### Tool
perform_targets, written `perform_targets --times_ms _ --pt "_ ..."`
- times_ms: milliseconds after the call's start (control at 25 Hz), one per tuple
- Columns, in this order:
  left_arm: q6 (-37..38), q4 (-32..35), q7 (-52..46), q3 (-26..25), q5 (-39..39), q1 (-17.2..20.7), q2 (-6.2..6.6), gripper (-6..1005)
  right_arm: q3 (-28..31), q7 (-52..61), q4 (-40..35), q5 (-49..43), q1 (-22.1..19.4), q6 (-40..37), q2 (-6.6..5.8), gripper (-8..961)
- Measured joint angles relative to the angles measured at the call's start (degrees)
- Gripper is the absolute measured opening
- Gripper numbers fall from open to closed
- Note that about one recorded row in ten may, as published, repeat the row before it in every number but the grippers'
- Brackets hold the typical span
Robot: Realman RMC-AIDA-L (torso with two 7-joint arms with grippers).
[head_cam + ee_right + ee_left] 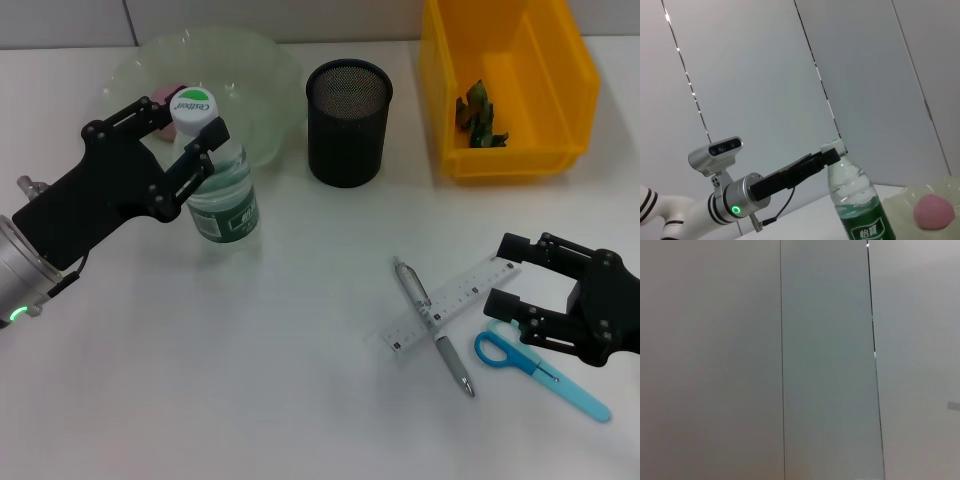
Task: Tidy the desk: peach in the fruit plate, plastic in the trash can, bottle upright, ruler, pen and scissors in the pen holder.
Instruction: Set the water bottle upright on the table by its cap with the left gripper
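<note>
Next, I let go of the bottle with my left gripper, upright on the white table [223, 245] just in front of the fruit plate.
The clear bottle [222, 195] with a white cap and green label is held upright just above the table in front of the fruit plate [250, 70]. My left gripper [190, 132] is shut on its neck just under the cap; the right wrist view also shows the bottle [860, 200]. The pink peach [163, 96] lies in the plate, partly hidden behind my left gripper. My right gripper [508, 275] is open and empty, beside the ruler's [455, 300] end and above the blue scissors [540, 368]. The silver pen [435, 325] lies across the ruler. The left wrist view shows only wall.
The black mesh pen holder [348, 120] stands at the back middle. The yellow bin [545, 150] at the back right holds crumpled green plastic [480, 115]. Bare white table lies between the bottle and the ruler.
</note>
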Motion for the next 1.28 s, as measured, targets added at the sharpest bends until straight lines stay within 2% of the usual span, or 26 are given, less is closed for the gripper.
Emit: perform_targets --times_ms 520,960,1280 --pt "-3.98 -0.26 1.28 0.32 0.1 -0.08 -0.01 440 0.04 -0.16 0.0 -0.03 -0.04 0.02 0.0 760" --pt "-5.9 -0.27 -3.23 0.15 0.06 -0.09 0.15 441 0.27 -0.15 0.0 -0.05 0.0 -0.25 0.0 759" --pt "-5.98 -0.26 -3.35 -0.2 0.01 0.05 0.1 554 0.25 -0.15 0.0 -0.05 -0.21 -0.28 0.0 759"
